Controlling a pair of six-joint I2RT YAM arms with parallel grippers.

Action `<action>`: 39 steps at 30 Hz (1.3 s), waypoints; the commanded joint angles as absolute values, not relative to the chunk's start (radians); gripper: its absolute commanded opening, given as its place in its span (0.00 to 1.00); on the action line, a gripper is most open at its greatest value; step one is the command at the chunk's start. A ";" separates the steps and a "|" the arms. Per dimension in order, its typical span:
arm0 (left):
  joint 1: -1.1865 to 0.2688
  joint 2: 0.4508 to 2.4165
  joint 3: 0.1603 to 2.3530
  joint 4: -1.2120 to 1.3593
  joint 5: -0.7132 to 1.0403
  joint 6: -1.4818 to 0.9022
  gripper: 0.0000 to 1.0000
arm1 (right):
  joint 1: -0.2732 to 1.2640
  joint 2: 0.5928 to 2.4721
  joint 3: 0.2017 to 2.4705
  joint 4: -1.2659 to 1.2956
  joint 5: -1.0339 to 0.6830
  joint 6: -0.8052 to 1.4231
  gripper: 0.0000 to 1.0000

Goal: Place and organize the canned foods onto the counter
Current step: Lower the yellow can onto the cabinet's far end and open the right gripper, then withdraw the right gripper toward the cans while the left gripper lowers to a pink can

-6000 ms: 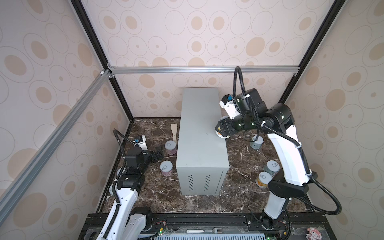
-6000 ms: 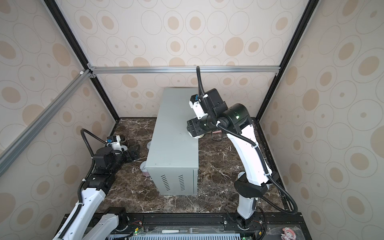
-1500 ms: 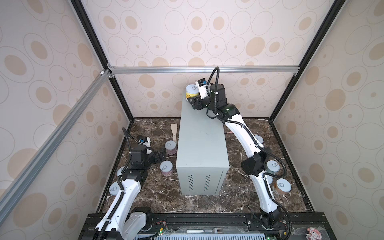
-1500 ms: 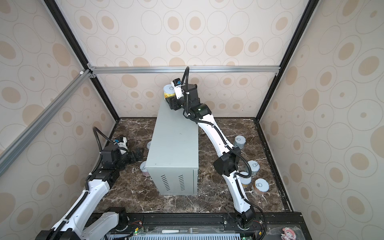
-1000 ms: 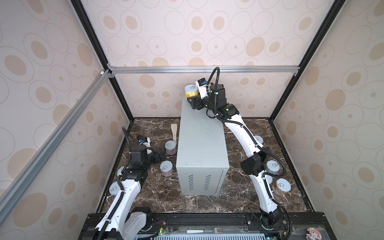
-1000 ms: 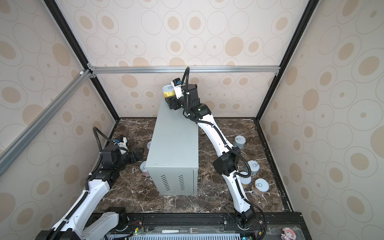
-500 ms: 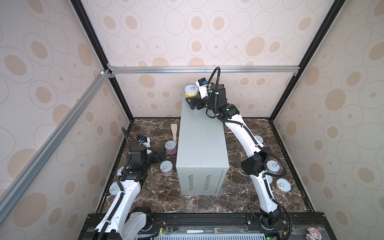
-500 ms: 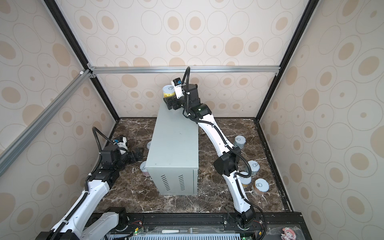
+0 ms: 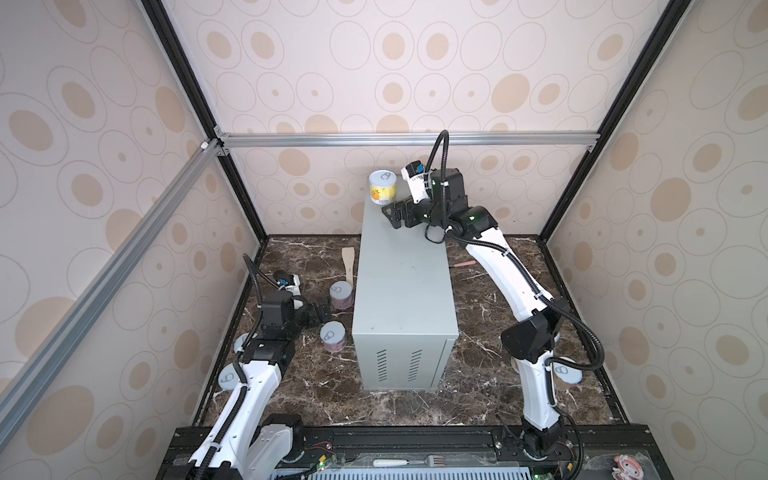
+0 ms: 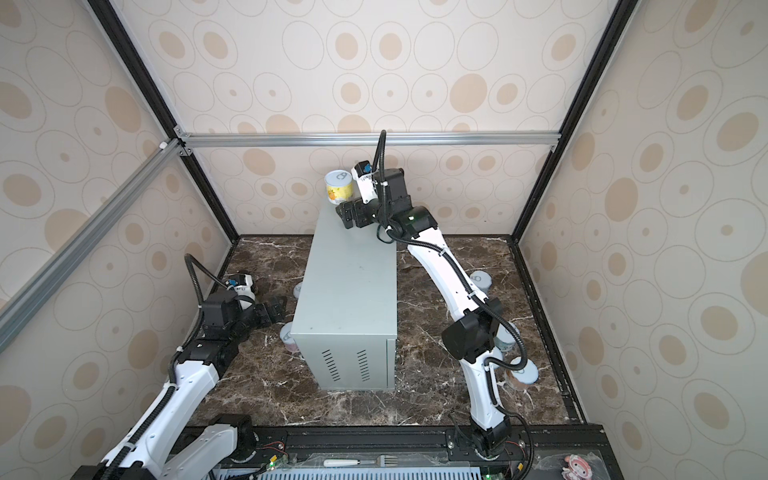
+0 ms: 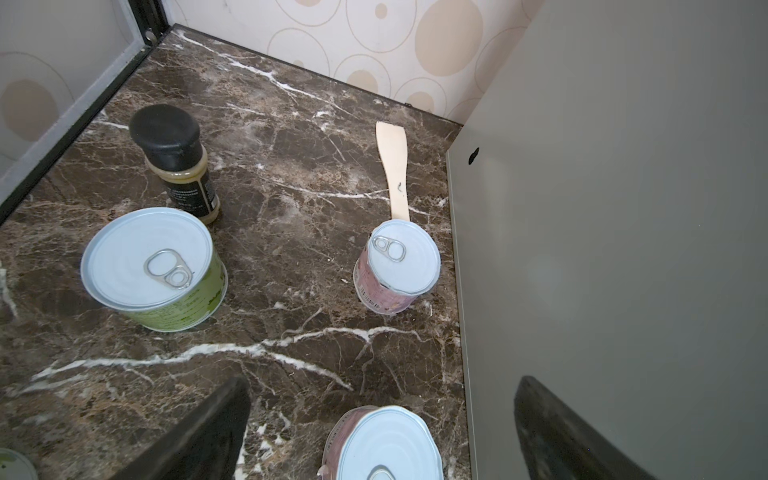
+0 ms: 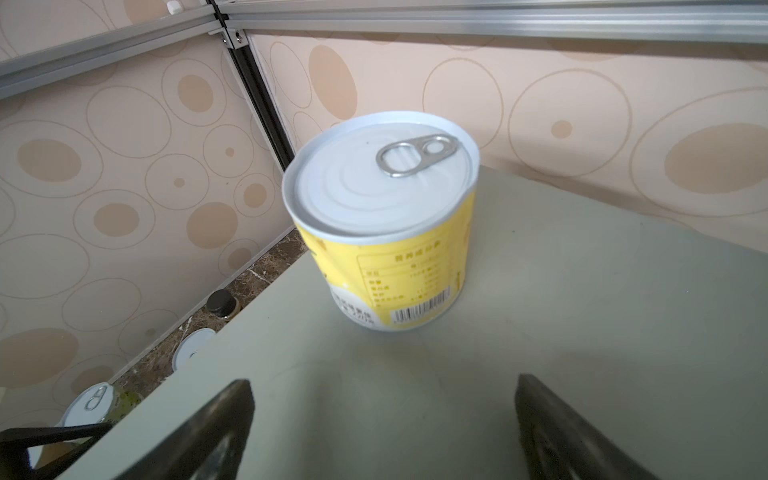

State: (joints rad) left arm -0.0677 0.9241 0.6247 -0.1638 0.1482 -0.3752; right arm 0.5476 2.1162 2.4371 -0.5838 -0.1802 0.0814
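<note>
Next, I will close my left gripper around the sides of the nearer pink can (image 9: 333, 340) (image 11: 387, 448), which is farther from the wooden spatula.
A yellow can (image 9: 382, 188) (image 12: 384, 224) stands upright on the far left corner of the grey counter (image 9: 403, 282) (image 10: 353, 282). My right gripper (image 9: 392, 212) (image 12: 384, 380) hovers just short of it, open and empty. Above the marble floor, my left gripper (image 9: 322, 309) (image 11: 384, 380) is open beside the counter's left wall, between two pink cans (image 11: 399, 266) (image 11: 386, 444). A green can (image 11: 153, 270) stands further left. More cans (image 10: 481, 280) (image 10: 525, 372) sit on the floor right of the counter, partly hidden by the right arm.
A dark-capped bottle (image 11: 174, 158) stands behind the green can. A wooden spatula (image 9: 348, 266) lies by the counter's left wall. A small pink stick (image 9: 461, 263) lies right of the counter. Patterned walls and black frame posts enclose the floor.
My right gripper has opened, let go of the yellow can on the counter and drawn back a little. The left arm has not moved.
</note>
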 commanded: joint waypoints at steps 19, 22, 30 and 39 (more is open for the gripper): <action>-0.389 0.977 0.720 -0.301 -0.218 -0.396 0.99 | 0.546 1.276 1.564 -0.506 -0.039 0.225 1.00; -0.408 0.950 0.686 -0.293 -0.262 -0.429 0.99 | 0.543 1.151 1.448 -0.478 -0.008 0.271 1.00; -0.455 0.967 0.575 -0.229 -0.268 -0.508 0.99 | 0.357 0.894 1.195 -0.431 -0.055 0.489 1.00; -0.489 1.006 0.466 -0.119 -0.313 -0.568 0.99 | -0.001 0.826 0.881 -0.249 -0.391 0.749 1.00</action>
